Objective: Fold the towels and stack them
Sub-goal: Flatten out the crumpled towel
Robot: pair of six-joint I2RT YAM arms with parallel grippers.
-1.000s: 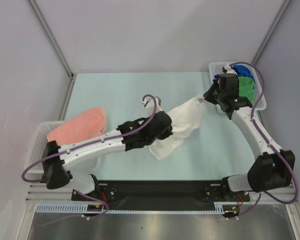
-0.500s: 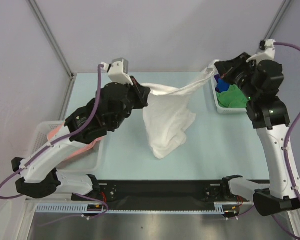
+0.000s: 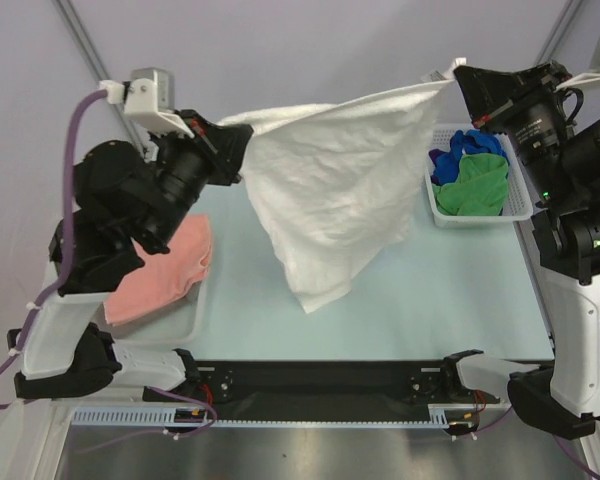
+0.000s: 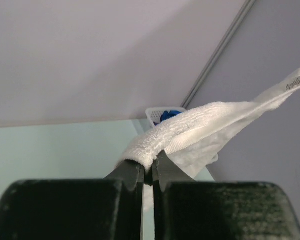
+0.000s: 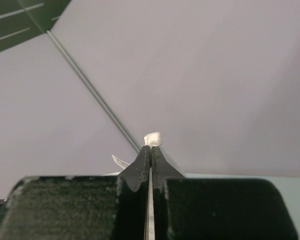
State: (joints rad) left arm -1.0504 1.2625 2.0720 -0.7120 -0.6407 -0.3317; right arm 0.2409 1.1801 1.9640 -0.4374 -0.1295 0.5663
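Observation:
The robot's left gripper needs to release the white towel on the pale green table (image 3: 328,221) between the white baskets.
A white towel (image 3: 335,190) hangs stretched in the air between both grippers, its lower corner near the table. My left gripper (image 3: 242,140) is shut on its left top corner, seen in the left wrist view (image 4: 151,165). My right gripper (image 3: 458,78) is shut on its right top corner by the tag, seen in the right wrist view (image 5: 152,144). A salmon pink towel (image 3: 165,270) lies folded on the left basket. Blue (image 3: 472,143) and green (image 3: 475,185) towels lie bunched in the right basket. The grey towel is out of view.
A white lattice basket (image 3: 518,200) stands at the right rear of the pale green table (image 3: 440,290). Another white basket (image 3: 185,330) sits at the left front. Grey walls and metal frame posts enclose the table.
Both grippers have risen and moved apart, lifting the white towel off the table and spreading it out in the air.

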